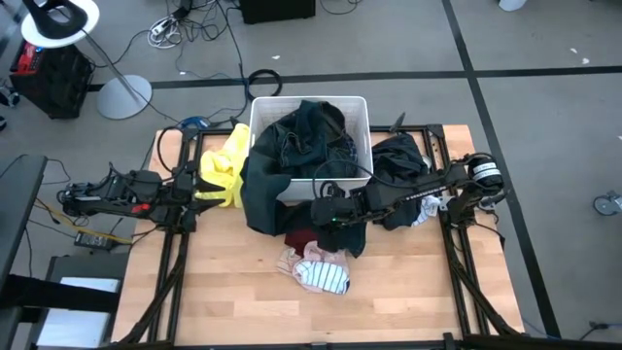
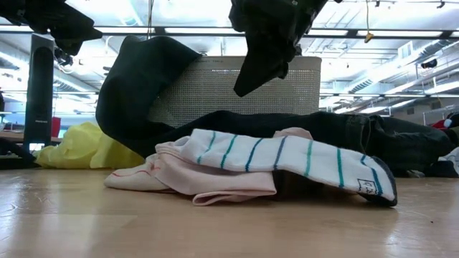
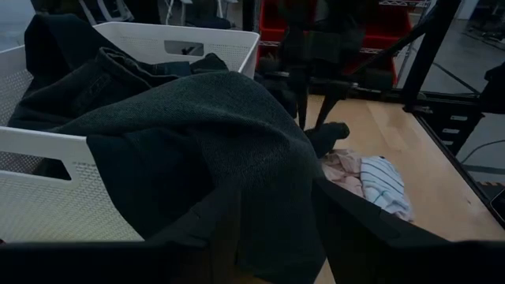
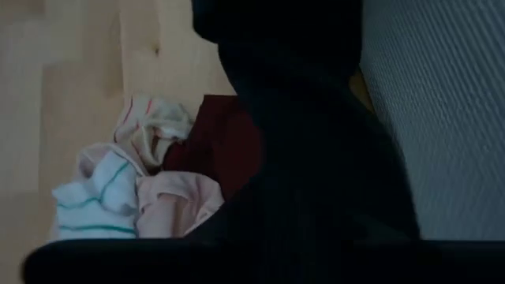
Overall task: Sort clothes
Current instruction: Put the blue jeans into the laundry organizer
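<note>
The dark green garment hangs over the near rim of the bin. Next, my right gripper takes the garment's loose end (image 1: 354,240) and lifts it over into the bin.
My right gripper (image 1: 327,213) is over the table's middle, just near the white bin (image 1: 358,107), and is open and empty above the dark green garment (image 2: 262,64). My left gripper (image 1: 191,191) is at the left, beside a yellow garment (image 1: 225,167); its fingers (image 3: 197,229) are open and empty. A dark green garment (image 1: 260,194) hangs over the bin's near left rim, its lower end on the table. Below my right gripper lie a maroon garment (image 4: 217,142), a salmon pink one (image 2: 208,179) and a white-striped one (image 2: 287,158). My right gripper holds nothing yet, coming down to the dark green garment from above. The cloth blends with the fingers in the right wrist view (image 4: 308,158), so layers and edge do not show. The garment lies slack below the gripper, on the table and the clothes beneath.
More dark clothes fill the bin (image 1: 311,131), and a black pile (image 1: 400,160) lies right of it under my right arm. Bare wood shows along the table's near edge (image 1: 292,316). Cables and a lamp base lie on the floor beyond the table.
</note>
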Available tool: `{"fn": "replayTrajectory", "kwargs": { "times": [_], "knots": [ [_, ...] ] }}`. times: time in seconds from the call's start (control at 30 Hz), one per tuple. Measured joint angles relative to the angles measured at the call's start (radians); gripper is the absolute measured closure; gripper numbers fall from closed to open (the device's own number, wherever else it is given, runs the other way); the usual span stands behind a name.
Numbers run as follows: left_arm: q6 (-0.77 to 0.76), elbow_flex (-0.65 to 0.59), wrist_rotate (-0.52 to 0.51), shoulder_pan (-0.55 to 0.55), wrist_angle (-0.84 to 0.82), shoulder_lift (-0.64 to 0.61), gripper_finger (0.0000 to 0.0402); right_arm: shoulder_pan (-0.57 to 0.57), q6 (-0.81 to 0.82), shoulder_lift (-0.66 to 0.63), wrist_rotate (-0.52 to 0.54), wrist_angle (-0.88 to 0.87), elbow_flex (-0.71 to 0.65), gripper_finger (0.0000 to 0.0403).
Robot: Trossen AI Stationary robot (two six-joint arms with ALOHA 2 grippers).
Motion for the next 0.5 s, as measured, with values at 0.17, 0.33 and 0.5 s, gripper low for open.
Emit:
{"fn": "replayTrajectory", "kwargs": {
  "times": [0.17,0.33,0.5],
  "knots": [
    [0.000,0.000,0.000,0.000,0.000,0.000,0.0238,0.001,-0.049,0.000,-0.001,0.010,0.000,0.0264],
    [0.000,0.000,0.000,0.000,0.000,0.000,0.0239,-0.008,-0.058,0.000,-0.001,0.045,-0.001,0.0222],
    [0.000,0.000,0.000,0.000,0.000,0.000,0.0238,-0.017,-0.076,0.041,-0.014,0.078,-0.003,0.0201]
  ]
}}
